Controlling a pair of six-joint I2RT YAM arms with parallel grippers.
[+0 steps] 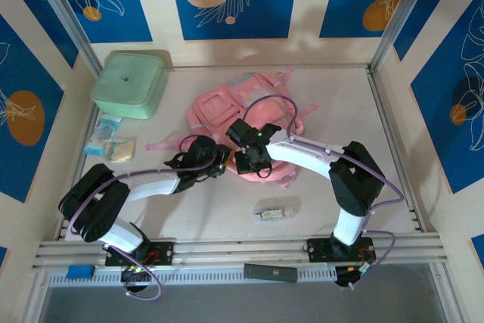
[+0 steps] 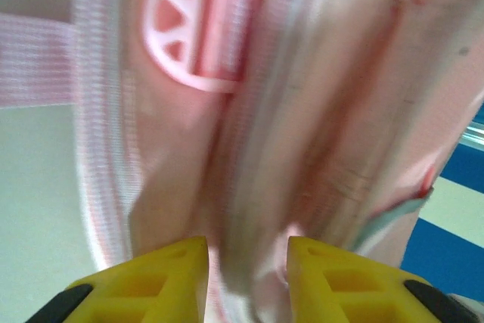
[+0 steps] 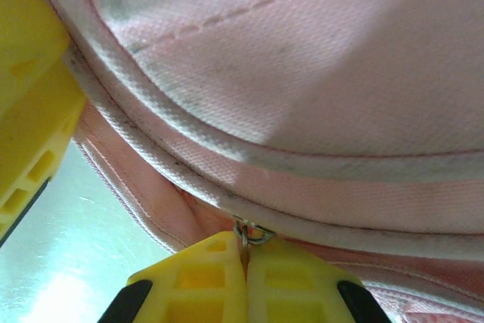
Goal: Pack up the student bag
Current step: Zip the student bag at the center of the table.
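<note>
The bag bunches in folds at my left gripper, which should next back away from the zipper pull while my right gripper keeps hold of it.
The student bag [image 1: 240,107], a soft pink backpack, lies in the middle of the table. Both grippers meet at its near edge. My left gripper [image 1: 215,161] has a fold of the bag's pink fabric [image 2: 249,209] pinched between its yellow fingers [image 2: 162,281], seen blurred in the left wrist view. My right gripper [image 3: 246,251] is shut on a small metal zipper pull [image 3: 250,234] under the bag's white-piped seam [image 3: 227,153]. Part of the left gripper's yellow finger [image 3: 30,111] shows at the left of the right wrist view.
A mint-green square box [image 1: 130,85] stands at the back left, with small packets [image 1: 110,146] in front of it. A small clear item [image 1: 274,211] lies near the front. A pink round buckle [image 2: 200,28] and strap [image 2: 34,58] sit on the bag's left.
</note>
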